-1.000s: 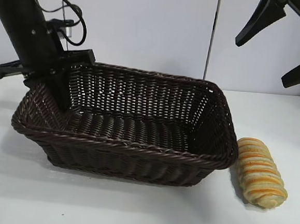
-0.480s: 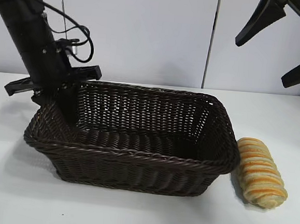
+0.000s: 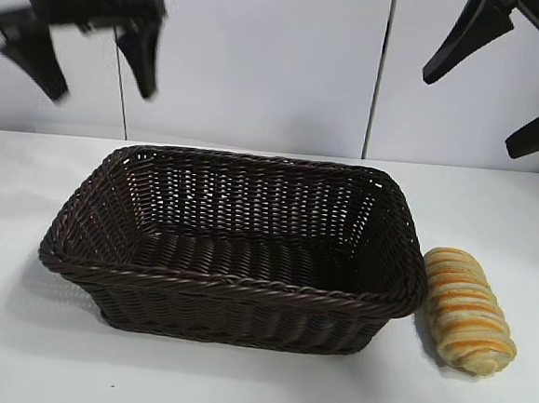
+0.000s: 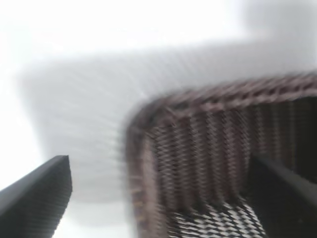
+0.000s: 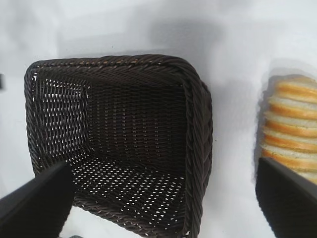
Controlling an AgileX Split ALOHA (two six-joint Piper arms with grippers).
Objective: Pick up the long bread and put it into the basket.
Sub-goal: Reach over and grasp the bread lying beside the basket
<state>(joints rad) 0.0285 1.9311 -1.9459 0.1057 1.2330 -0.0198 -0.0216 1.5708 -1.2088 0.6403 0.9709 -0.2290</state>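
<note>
Next, I move my right gripper over to the long bread beside the wicker basket and close it on the long bread's middle (image 3: pixel 465 301) (image 5: pixel 294 142).
The dark brown wicker basket (image 3: pixel 233 245) stands in the middle of the white table and holds nothing. It also shows in the right wrist view (image 5: pixel 119 139) and, blurred, in the left wrist view (image 4: pixel 218 163). The long bread (image 3: pixel 467 309), golden with orange and cream stripes, lies on the table just right of the basket, close to its side; it shows in the right wrist view (image 5: pixel 292 124) too. My left gripper (image 3: pixel 84 42) is open and empty, raised above the basket's far left corner. My right gripper (image 3: pixel 498 84) is open and empty, high at the upper right.
The white table (image 3: pixel 236 386) runs on in front of the basket and to both sides. A pale wall with a vertical seam (image 3: pixel 381 70) stands behind.
My left gripper has let go of the basket's left end and risen well above it. The basket shifted to the right and now rests flat. The bread and right arm have not moved.
</note>
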